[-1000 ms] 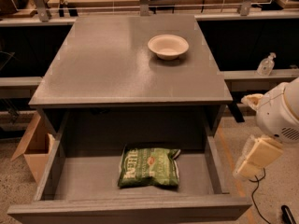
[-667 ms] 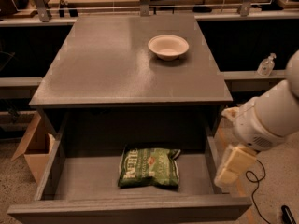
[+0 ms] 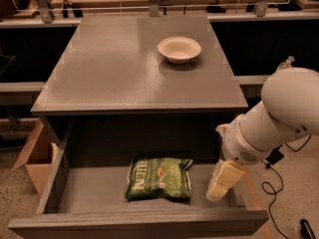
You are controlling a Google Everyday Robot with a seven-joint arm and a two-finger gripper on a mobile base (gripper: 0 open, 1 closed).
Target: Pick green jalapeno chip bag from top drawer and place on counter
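Note:
My gripper needs to move to the green jalapeno chip bag's middle next and close on it.
The green jalapeno chip bag (image 3: pixel 159 178) lies flat on the bottom of the open top drawer (image 3: pixel 84 193), near its middle. The grey counter (image 3: pixel 129 63) is above the drawer. My gripper (image 3: pixel 223 181) hangs from the white arm at the right, over the drawer's right end, a short way to the right of the bag and apart from it.
A white bowl (image 3: pixel 179 49) stands on the counter's far right part. A brown cardboard box (image 3: pixel 37 156) sits on the floor left of the cabinet. Cables (image 3: pixel 279 183) lie on the floor at the right. A shelf with clutter runs along the back.
The arm has swung left and down, bringing the gripper from outside the drawer's right side to over the drawer's right end, closer to the bag. The bag has not moved.

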